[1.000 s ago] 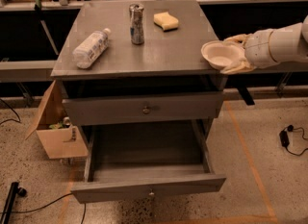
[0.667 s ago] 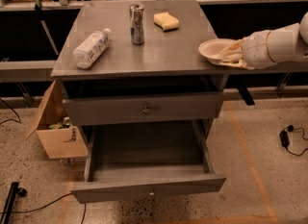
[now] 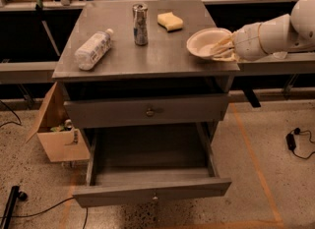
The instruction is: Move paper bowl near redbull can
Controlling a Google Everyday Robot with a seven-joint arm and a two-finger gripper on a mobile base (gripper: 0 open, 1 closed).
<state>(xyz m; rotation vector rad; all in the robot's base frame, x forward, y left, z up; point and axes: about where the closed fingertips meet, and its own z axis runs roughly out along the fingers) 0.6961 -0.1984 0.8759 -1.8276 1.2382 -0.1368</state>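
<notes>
I need to use my gripper to set the paper bowl down next to the redbull can, in front of the yellow sponge (image 3: 157, 40).
The off-white paper bowl (image 3: 205, 42) is held just above the right side of the grey table top (image 3: 147, 51), tilted slightly. My gripper (image 3: 222, 49) comes in from the right and is shut on the bowl's right rim. The redbull can (image 3: 140, 24) stands upright near the back middle of the table, well to the left of the bowl.
A clear plastic bottle (image 3: 93, 49) lies on its side at the table's left. A yellow sponge (image 3: 170, 20) sits at the back right, between can and bowl. The bottom drawer (image 3: 152, 174) is pulled open. A cardboard box (image 3: 56, 125) stands on the floor at left.
My gripper has carried the bowl leftward from beyond the table's right edge to over the table top, and the bowl has levelled out.
</notes>
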